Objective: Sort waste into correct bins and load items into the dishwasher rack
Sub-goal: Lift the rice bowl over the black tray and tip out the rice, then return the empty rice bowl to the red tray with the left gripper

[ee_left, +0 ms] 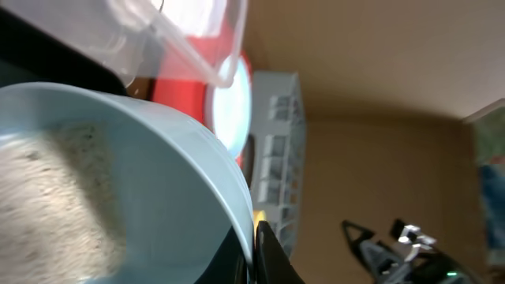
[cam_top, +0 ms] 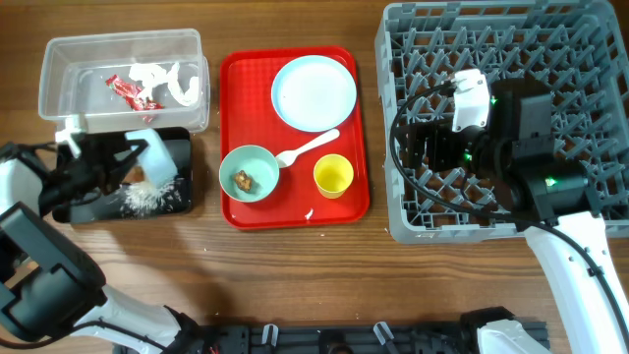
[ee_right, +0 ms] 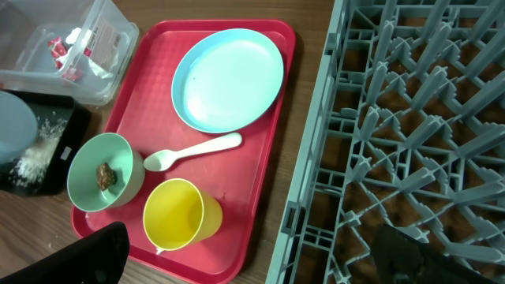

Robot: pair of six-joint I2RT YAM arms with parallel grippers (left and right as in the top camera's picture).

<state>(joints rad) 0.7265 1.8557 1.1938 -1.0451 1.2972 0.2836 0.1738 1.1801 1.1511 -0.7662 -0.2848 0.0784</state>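
Observation:
The pale blue bowl will go on the red tray [cam_top: 243, 116] between the plate and the clear tub. My left gripper needs to release it there.
My left gripper [cam_top: 133, 165] [ee_left: 254, 248] is shut on the rim of a pale blue bowl [cam_top: 160, 157] [ee_left: 158, 158], tipped on its side over the black tray [cam_top: 182, 147]. White rice [cam_top: 147, 197] lies in the tray, and more clings inside the bowl. My right gripper [cam_top: 413, 147] [ee_right: 260, 264] hangs open and empty over the left part of the grey rack [cam_top: 590, 39]. On the red tray [cam_top: 246, 88] sit a plate [cam_top: 314, 92], a second bowl [cam_top: 249, 173] holding a brown lump [cam_top: 242, 179], a white spoon [cam_top: 307, 149] and a yellow cup [cam_top: 333, 175].
The clear tub [cam_top: 59, 69] behind the black tray holds a red-and-white wrapper [cam_top: 126, 90] and crumpled white paper [cam_top: 177, 84]. A narrow strip of bare wood separates the red tray from the rack's left wall [ee_right: 316, 158].

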